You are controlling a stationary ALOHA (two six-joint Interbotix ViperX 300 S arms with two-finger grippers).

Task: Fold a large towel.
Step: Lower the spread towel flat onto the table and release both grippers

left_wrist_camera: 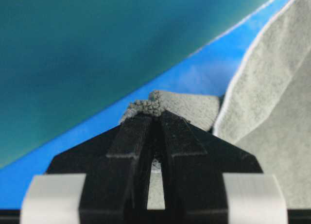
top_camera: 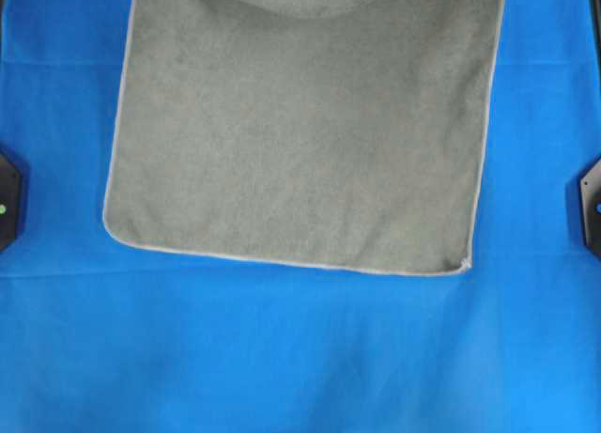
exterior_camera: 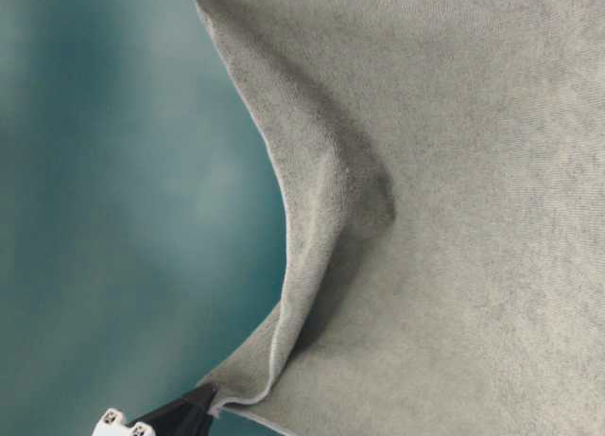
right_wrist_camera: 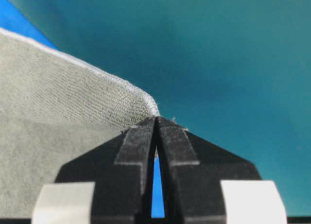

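My left gripper has a bunched towel corner. It will let go of that corner over the towel's near corner lying flat on my left gripper's side [top_camera: 117, 239].
The grey-green towel [top_camera: 300, 142] has its near edge and two near corners lying flat on the table, and its far part rises out of the top of the overhead view. In the left wrist view my left gripper [left_wrist_camera: 154, 112] is shut on a bunched corner of the towel [left_wrist_camera: 189, 107]. Over in the right wrist view, my right gripper [right_wrist_camera: 156, 118] is shut on the hemmed corner of the towel [right_wrist_camera: 63, 112]. From table level the towel [exterior_camera: 454, 218] hangs stretched between two black fingertips [exterior_camera: 194, 403], with a deep fold down its edge.
A bright blue sheet [top_camera: 282, 358] covers the table around and in front of the towel. Black arm bases sit at the left edge [top_camera: 7, 198] and the right edge [top_camera: 590, 203]. A teal backdrop [exterior_camera: 95, 218] stands behind.
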